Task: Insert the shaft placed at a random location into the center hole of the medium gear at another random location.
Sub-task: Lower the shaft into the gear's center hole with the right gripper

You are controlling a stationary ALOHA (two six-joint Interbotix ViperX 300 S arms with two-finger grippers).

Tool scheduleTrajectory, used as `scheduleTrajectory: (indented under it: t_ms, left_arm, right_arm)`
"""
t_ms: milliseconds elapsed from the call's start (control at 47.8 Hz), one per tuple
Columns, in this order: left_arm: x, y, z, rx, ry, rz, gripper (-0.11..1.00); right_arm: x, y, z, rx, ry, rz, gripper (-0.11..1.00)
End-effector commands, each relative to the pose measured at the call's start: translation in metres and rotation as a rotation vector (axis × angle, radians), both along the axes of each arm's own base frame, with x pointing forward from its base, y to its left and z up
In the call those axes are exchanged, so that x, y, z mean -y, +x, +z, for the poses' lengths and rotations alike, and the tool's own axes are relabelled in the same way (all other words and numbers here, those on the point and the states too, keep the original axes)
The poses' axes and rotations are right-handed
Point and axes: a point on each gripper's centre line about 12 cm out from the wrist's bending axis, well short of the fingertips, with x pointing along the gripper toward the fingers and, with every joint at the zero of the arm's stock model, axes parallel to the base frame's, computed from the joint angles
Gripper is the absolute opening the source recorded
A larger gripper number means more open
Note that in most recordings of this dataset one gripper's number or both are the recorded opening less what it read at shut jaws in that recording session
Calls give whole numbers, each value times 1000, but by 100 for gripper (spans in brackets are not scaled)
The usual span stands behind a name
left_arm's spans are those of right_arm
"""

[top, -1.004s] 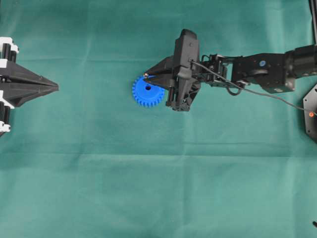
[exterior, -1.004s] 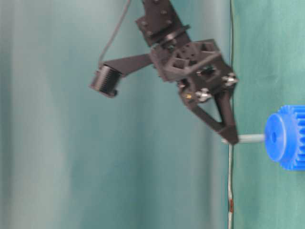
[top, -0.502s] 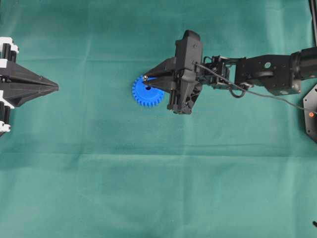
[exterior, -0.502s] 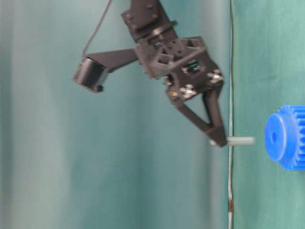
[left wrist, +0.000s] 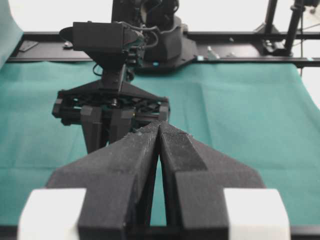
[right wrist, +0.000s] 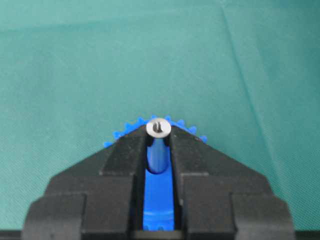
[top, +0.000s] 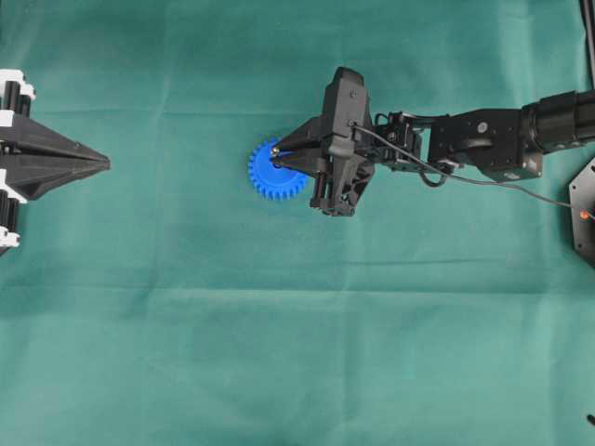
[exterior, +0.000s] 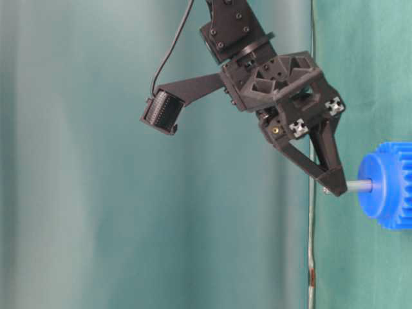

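Observation:
My right gripper needs to release the shaft, now held upright over the gear's middle, standing upright in the center hole of the bright blue medium gear point(top: 278, 167) point(right wrist: 158, 171).
The medium gear point(top: 264, 182) is a bright blue toothed disc lying flat on the green cloth. My right gripper point(top: 276, 160) hangs over its middle, shut on the shaft point(exterior: 359, 187), a short silvery pin held upright. In the table-level view the pin's lower end meets the gear point(exterior: 386, 187) at its hub face, below the right gripper point(exterior: 330, 183). The right wrist view looks down on the pin's top end point(right wrist: 158, 128) between the fingers, with blue gear point(right wrist: 159, 200) beneath. The center hole is hidden by pin and fingers. My left gripper point(top: 102, 163) rests far left, shut and empty point(left wrist: 159, 127).
Green cloth point(top: 297, 353) covers the whole table. A black fixture point(top: 584, 209) sits at the right edge, and a thin cable point(top: 521, 184) trails from the right arm. A black frame rail point(left wrist: 240, 60) runs along the table's far side in the left wrist view.
The right gripper lifted the shaft off the gear half a second ago, then brought it back down. Its tip shifted from the gear's upper-left rim toward the centre; less pin shows.

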Motion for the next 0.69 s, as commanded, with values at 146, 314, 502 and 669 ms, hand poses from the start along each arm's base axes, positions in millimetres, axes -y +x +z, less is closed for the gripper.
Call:
scheduleTrajectory:
  t_ms: [146,314,502,669]
  left_arm:
    - [0,2,7,17,3,-2,0]
    - [0,3,8,18,3,-2,0]
    - [0,2,7,17,3,-2,0]
    - [0,2,7,17,4,-3,0]
  right_arm:
    - [2,4,7,33,-5,-4,14]
    - [2,5,2,21,-4,-4,14]
    - [1,5,-3,6,-1,-4,14]
    - [2,6,-7,-2,-2,-3,14]
